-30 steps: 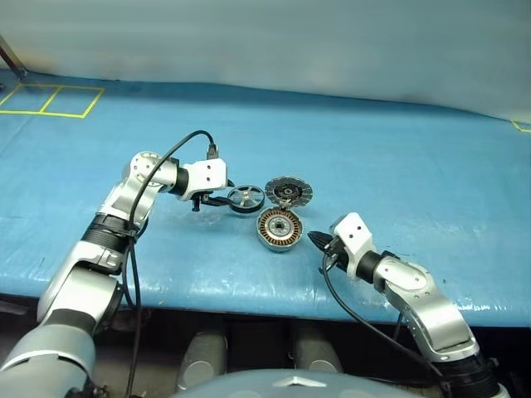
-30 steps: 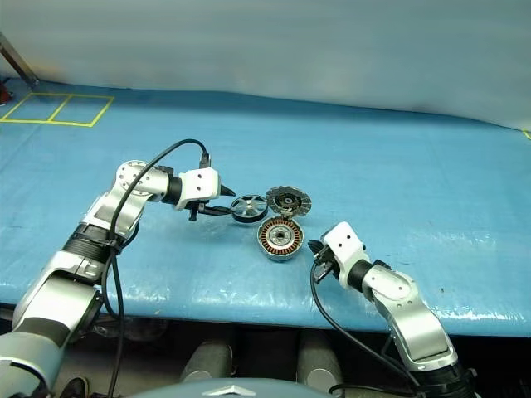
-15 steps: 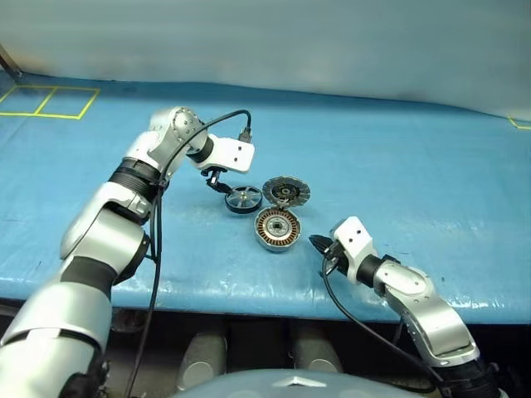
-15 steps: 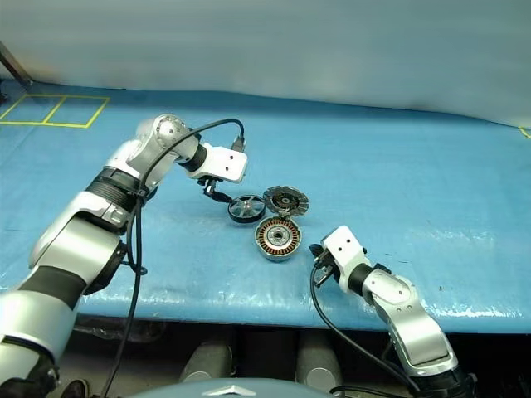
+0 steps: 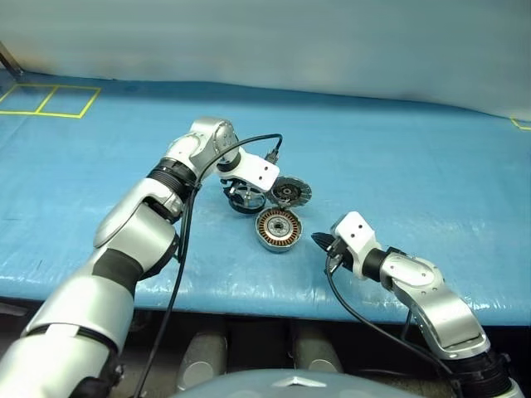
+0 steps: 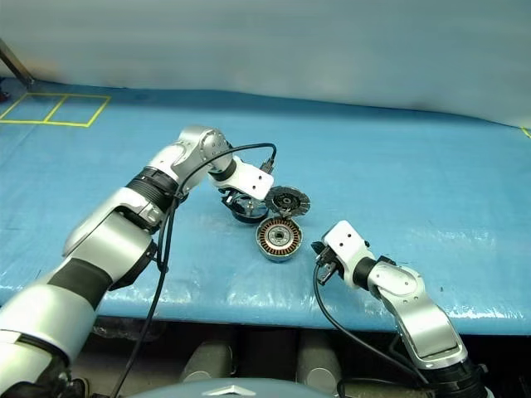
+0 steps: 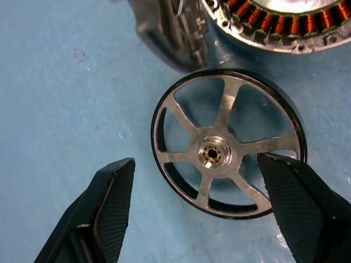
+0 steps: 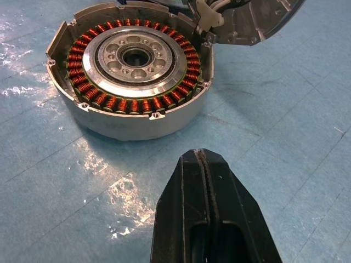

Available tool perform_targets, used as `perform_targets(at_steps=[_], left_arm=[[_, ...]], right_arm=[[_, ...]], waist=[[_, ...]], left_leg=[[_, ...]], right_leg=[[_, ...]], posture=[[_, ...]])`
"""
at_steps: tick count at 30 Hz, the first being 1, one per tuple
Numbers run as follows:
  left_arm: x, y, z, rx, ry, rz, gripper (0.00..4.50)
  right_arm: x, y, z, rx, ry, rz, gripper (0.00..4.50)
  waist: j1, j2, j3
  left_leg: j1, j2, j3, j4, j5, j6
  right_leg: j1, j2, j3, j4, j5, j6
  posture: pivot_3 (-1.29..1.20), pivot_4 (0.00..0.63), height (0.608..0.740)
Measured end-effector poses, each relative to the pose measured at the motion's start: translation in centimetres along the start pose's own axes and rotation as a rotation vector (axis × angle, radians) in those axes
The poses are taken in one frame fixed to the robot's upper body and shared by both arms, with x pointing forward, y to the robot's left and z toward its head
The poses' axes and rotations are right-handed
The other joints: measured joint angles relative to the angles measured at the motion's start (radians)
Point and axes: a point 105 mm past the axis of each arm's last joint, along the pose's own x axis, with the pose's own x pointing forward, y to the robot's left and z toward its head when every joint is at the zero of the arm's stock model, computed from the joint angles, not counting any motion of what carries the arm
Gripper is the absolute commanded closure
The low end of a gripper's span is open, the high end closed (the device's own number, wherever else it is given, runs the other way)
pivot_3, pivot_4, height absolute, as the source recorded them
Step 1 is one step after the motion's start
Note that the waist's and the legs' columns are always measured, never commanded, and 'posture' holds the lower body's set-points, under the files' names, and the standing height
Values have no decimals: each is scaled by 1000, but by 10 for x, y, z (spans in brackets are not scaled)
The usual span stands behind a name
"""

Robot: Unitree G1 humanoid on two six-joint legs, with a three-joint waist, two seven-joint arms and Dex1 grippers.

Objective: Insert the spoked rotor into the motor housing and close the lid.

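My left gripper should go down and grab the rotor [image 7: 204, 187] before lifting, because its open fingers are on either side of the rotor's middle and don't hold it yet.
The spoked rotor [image 7: 211, 154] lies flat on the blue mat, dark ring around a silver hub and spokes. My left gripper [image 7: 196, 167] points down over it and is open, with one fingertip on each side of the ring. In the left eye view this gripper [image 5: 241, 197] hides part of the rotor. The motor housing [image 5: 278, 229], with copper windings, sits just right of and nearer than the rotor. Its lid [image 5: 289, 192] stands tilted up at the housing's far edge, ribbed face showing. My right gripper [image 8: 204, 164] is shut and empty, close to the housing [image 8: 137, 129] on its right.
Blue mat [image 5: 398, 166] covers the table, whose front edge runs just below my right gripper [image 5: 319, 240]. Yellow taped squares [image 5: 50, 99] lie at the far left. A black cable [image 5: 249, 143] loops off the left wrist.
My left arm swung right and tipped down over the rotor, and its jaws spread wider. The rotor, housing and lid kept their places. The right arm stayed still.
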Motion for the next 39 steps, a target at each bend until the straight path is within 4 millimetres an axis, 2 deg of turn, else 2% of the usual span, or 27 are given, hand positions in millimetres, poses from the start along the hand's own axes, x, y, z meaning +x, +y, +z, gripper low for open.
perform_targets(at_steps=[10, 13, 16, 27, 30, 39], left_arm=[[0, -6, -12, -5, 23, -12, 624], [3, -12, -17, -17, 28, -29, 1248], [12, -22, -20, -32, 23, -62, 2218], [18, -26, -20, -32, 18, -57, 2218], [20, -28, -18, -18, 7, -64, 2729], [15, -25, -24, -14, 6, -21, 2741]], right_arm=[[-1, 2, -2, 3, 5, -5, 4500], [-1, 0, 1, -4, -1, -6, 4500], [0, 0, 3, -9, -7, -5, 4500], [2, 0, 4, -15, -8, 7, 4500], [3, 1, 4, -17, -6, 8, 4500], [3, 0, 4, -17, -5, 3, 4500]], waist=[[1, 0, 0], [1, 0, 0], [1, 0, 0], [2, 0, 0], [2, 0, 0], [0, 0, 0]], left_leg=[[0, 0, 0, 0, 0, 0], [0, 0, 0, 0, 0, 0], [0, 0, 0, 0, 0, 0], [0, 0, 0, 0, 0, 0], [0, 0, 0, 0, 0, 0], [1, 0, 0, 0, 0, 0]], right_leg=[[0, 0, 0, 0, 0, 0], [0, 0, 0, 0, 0, 0], [0, 0, 0, 0, 0, 0], [0, 0, 0, 0, 0, 0], [0, 0, 0, 0, 0, 0], [0, 0, 0, 0, 0, 0]], posture=[[0, 150, 740], [0, 150, 740], [0, 150, 740], [0, 150, 740], [0, 150, 740], [0, 150, 740]])
